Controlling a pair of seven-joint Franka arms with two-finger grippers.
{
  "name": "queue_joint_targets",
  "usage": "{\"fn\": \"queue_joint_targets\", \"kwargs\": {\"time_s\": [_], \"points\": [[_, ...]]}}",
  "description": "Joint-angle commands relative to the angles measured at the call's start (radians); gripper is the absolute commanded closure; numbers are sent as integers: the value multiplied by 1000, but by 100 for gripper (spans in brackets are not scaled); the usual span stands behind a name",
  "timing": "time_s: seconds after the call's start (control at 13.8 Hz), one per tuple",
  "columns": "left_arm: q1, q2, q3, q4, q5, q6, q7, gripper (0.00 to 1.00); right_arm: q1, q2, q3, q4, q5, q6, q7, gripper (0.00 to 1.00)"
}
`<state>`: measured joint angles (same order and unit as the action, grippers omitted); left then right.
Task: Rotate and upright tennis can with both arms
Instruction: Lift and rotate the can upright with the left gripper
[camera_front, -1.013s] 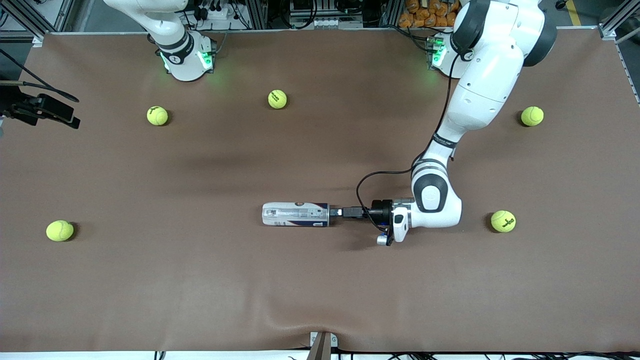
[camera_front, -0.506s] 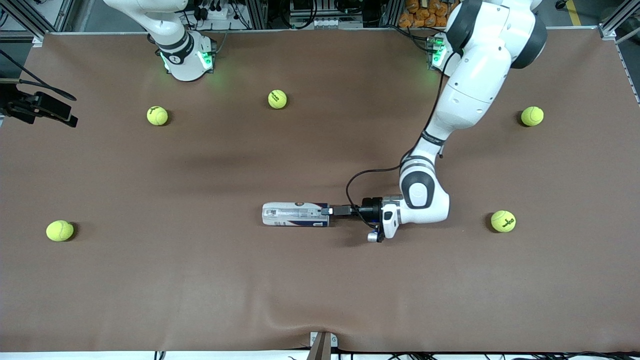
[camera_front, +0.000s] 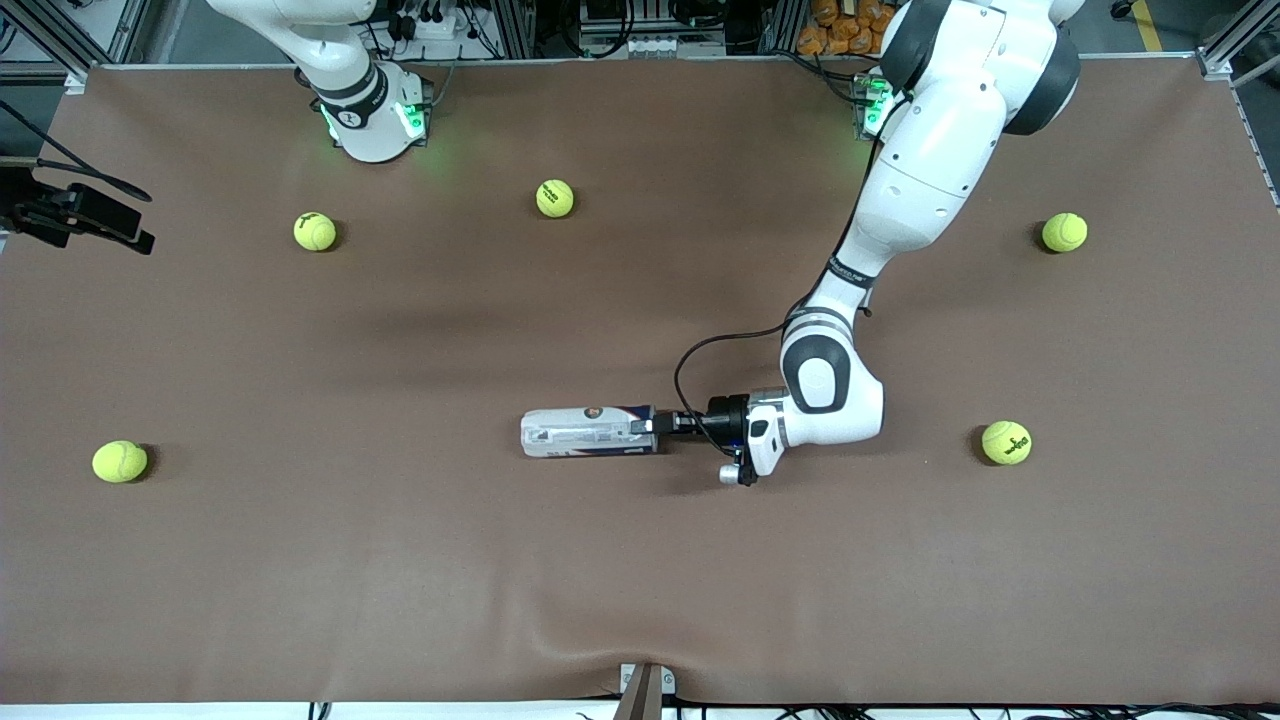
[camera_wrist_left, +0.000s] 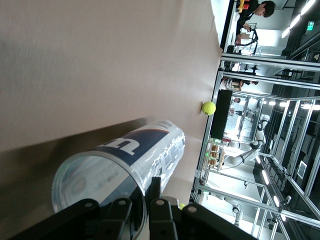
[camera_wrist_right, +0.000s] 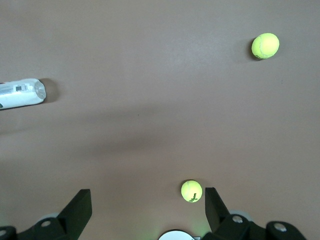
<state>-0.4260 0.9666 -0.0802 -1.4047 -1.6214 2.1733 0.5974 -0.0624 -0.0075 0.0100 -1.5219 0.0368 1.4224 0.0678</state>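
My left gripper should set the tennis can upright on the bare table just off its open rim (camera_front: 644, 356), on the side toward the bases.
The tennis can (camera_front: 585, 432) lies on its side in the middle of the brown table, with its white and dark blue label showing. The left arm reaches low along the table, and my left gripper (camera_front: 655, 425) is shut on the can's open rim at the end toward the left arm. In the left wrist view the can (camera_wrist_left: 125, 160) fills the foreground. My left gripper (camera_wrist_left: 145, 187) pinches its thin wall, one finger inside and one outside. My right gripper (camera_wrist_right: 147, 195) hangs open and empty, high over the table near the right arm's base. From there the can (camera_wrist_right: 20, 93) shows far off.
Several yellow-green tennis balls lie scattered on the table: one (camera_front: 555, 198) near the bases, one (camera_front: 1006, 442) beside the left arm's elbow, one (camera_front: 120, 461) toward the right arm's end. My black right gripper juts over the table edge at the right arm's end.
The left gripper slid along the table onto the can's end and closed on its rim. The can rolled a little and shifted slightly toward the right arm's end. The right arm's end has moved slightly to the left.
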Motion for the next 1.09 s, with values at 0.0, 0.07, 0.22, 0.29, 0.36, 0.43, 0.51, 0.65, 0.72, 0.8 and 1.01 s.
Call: {"fn": "queue_joint_targets", "kwargs": {"time_s": [0.0, 0.07, 0.22, 0.29, 0.36, 0.43, 0.51, 0.65, 0.72, 0.8, 1.01], "points": [[-2, -32, 19, 0, 66, 23, 7, 100, -14, -6, 7, 11, 18, -16, 13, 0], [6, -58, 22, 0, 99, 23, 5, 100, -14, -6, 7, 11, 18, -16, 13, 0], [24, -94, 49, -2, 217, 22, 1, 100, -14, -6, 7, 11, 18, -16, 13, 0], [42, -120, 51, -8, 280, 17, -1, 100, -16, -6, 7, 11, 18, -16, 13, 0], [59, -143, 50, -11, 335, 11, -22, 100, -16, -6, 7, 11, 18, -16, 13, 0], [64, -170, 50, -13, 395, 8, -63, 100, -14, -6, 7, 11, 18, -16, 15, 0], [70, -198, 50, -13, 464, 6, -124, 100, -14, -6, 7, 11, 18, -16, 15, 0], [64, -257, 48, -10, 595, -6, -291, 100, -16, -6, 7, 11, 18, -17, 15, 0], [56, -284, 48, -10, 653, -6, -386, 100, -16, -6, 7, 11, 18, -17, 15, 0], [44, -314, 46, -7, 719, -6, -480, 100, -14, -6, 7, 11, 18, -17, 15, 0], [-25, -362, 42, -4, 950, -6, -756, 100, -16, -6, 7, 11, 21, -14, 17, 0]]}}
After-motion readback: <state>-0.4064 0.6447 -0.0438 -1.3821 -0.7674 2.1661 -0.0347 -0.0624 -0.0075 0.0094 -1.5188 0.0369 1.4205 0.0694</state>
